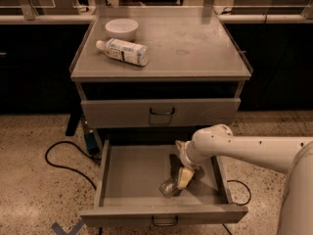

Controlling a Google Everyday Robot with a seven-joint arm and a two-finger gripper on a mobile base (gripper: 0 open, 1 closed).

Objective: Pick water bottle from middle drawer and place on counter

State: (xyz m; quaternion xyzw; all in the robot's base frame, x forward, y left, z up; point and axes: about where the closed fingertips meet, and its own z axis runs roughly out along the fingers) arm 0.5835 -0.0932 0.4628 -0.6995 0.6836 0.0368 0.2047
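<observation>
Next, my gripper grabs the middle of the water bottle (177,185) in the open drawer, just in from the bottle's clear end.
The water bottle (168,188), small and clear, lies on its side in the open middle drawer (132,173), near the front right of the tray. My gripper (179,176) reaches down into the drawer from the right, on a white arm (234,148), and is right at the bottle's upper end, touching or just over it. The bottle's cap and label are hidden by the gripper. The counter (195,48) is the grey cabinet top above.
A bigger bottle with a white printed label (123,51) lies on the counter's left side, next to a white bowl (121,29). A closed drawer (161,112) sits above the open one. A black cable (63,160) runs over the speckled floor at left.
</observation>
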